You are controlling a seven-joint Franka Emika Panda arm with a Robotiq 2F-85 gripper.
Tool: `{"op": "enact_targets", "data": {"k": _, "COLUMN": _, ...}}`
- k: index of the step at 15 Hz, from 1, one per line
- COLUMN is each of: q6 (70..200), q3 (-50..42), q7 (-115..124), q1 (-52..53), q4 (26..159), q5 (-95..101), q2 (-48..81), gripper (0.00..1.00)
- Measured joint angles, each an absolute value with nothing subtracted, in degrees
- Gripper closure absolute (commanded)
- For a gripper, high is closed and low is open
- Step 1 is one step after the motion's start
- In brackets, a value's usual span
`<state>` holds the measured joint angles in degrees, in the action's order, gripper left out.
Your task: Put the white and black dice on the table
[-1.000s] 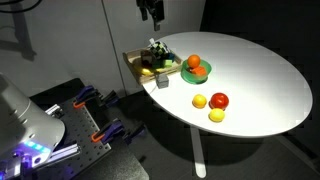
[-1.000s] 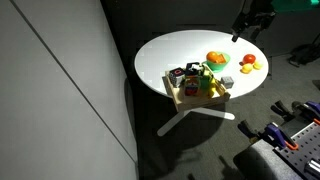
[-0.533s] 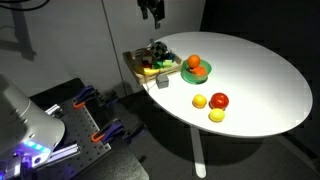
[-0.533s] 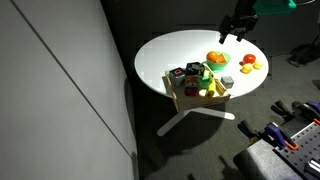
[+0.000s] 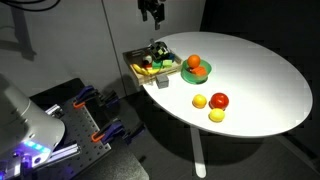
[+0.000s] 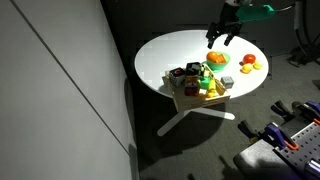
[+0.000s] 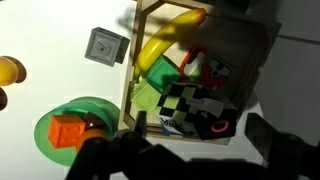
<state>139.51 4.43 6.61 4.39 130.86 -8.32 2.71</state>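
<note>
Next, I close my gripper on the white and black dice's end [image 5: 160,46] [image 7: 187,122] that points away from the yellow banana, inside the wooden tray.
The white and black dice [image 7: 187,103] is a checkered cube with green hints. It lies in the wooden tray [image 7: 128,75] among other toys. It also shows in both exterior views [image 5: 156,50] [image 6: 191,72]. My gripper [image 7: 198,131] is open and empty, its two dark fingers spread above the dice on the tray's near side. In both exterior views the gripper [image 5: 152,12] [image 6: 222,33] hangs well above the round white table [image 5: 260,75] [image 6: 165,60], near the tray.
A yellow banana [image 7: 165,42] and green pieces share the tray. A pale grey block [image 7: 105,45] lies beside the tray. A green plate [image 5: 190,76] holds orange things. Three loose fruits [image 5: 217,101] lie toward the table's front. The tray sits at the table's edge.
The gripper has moved a little toward the tray. The objects have not moved.
</note>
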Motion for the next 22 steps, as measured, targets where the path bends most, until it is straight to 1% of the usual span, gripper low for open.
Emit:
{"op": "enact_targets", "data": {"k": 13, "q6": 139.5, "q3": 4.7, "q7": 9.2, "q1": 6.1, "q4": 121.5, "q5": -0.9, "q2": 15.6, "gripper": 0.00}}
{"op": "enact_targets", "data": {"k": 22, "q6": 139.5, "q3": 3.8, "q7": 11.5, "q1": 7.3, "q4": 118.1, "q5": 1.2, "q2": 19.4, "gripper": 0.00}}
